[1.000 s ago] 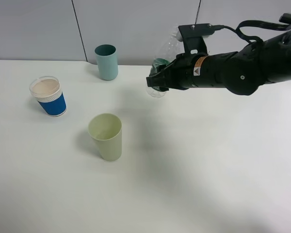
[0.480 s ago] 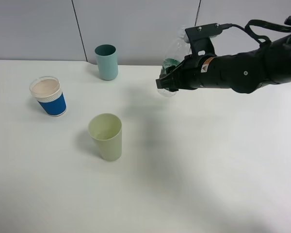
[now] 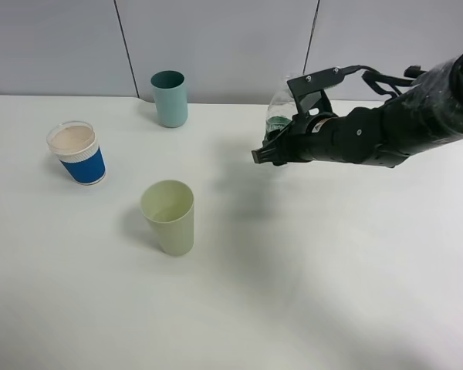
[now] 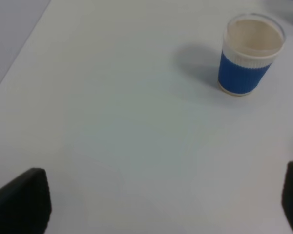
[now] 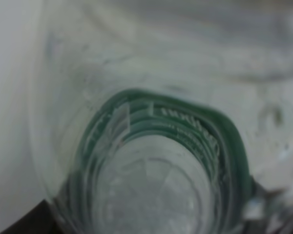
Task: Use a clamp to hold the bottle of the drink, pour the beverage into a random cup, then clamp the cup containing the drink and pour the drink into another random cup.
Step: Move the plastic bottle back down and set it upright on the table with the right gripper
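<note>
The robot will set the clear bottle down on the bare white table (image 3: 275, 174) just below the fingertips of its right gripper.
My right gripper (image 3: 272, 146), the clamp, is shut on the clear bottle of the drink (image 3: 278, 114), held just above the table at the right of middle. The bottle fills the right wrist view, a green ring showing through it. The pale yellow-green cup (image 3: 170, 217) stands upright in the middle left, well apart from the bottle. The blue paper cup (image 3: 77, 153) stands at the far left and also shows in the left wrist view (image 4: 249, 53). My left gripper (image 4: 158, 200) is open over bare table, nothing between its fingers (image 4: 22, 204). I cannot make out the beverage.
A darker teal cup (image 3: 170, 98) stands at the back near the grey wall. The white table (image 3: 309, 293) stretches wide in front of the arm. The left arm is outside the exterior high view.
The right arm has drawn back to the right and come lower with the bottle, which now stands more upright. The cups have not moved.
</note>
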You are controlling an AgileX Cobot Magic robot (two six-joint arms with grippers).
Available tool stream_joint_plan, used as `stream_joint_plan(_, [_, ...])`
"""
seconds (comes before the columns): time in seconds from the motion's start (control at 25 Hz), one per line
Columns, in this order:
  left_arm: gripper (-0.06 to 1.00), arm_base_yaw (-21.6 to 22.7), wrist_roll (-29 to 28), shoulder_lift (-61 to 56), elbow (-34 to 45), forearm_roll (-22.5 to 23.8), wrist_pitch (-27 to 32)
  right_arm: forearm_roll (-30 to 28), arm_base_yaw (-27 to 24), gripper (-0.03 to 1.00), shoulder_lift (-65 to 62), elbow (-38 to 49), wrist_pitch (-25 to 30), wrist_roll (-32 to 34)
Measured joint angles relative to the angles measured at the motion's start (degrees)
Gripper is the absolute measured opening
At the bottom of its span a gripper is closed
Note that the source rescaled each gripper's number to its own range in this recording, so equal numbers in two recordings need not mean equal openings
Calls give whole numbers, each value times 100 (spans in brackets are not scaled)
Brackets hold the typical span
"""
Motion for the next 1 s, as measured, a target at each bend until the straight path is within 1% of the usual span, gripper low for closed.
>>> stream_joint_plan(0.12, [87, 0, 0, 0, 0, 0, 0, -69, 0, 0, 133, 0, -116, 328])
stream_joint_plan(0.24, [87, 0, 0, 0, 0, 0, 0, -114, 0, 0, 178, 0, -121, 578])
stream_joint_plan(0.44, [87, 0, 0, 0, 0, 0, 0, -114, 0, 0, 181, 0, -126, 672])
stream_joint_plan(0.64, [87, 0, 0, 0, 0, 0, 0, -115, 0, 0, 181, 0, -103, 672])
stream_joint_plan(0.76, [87, 0, 0, 0, 0, 0, 0, -115, 0, 0, 181, 0, 18, 620])
stream_joint_plan(1.0, [87, 0, 0, 0, 0, 0, 0, -127, 0, 0, 181, 0, 177, 89])
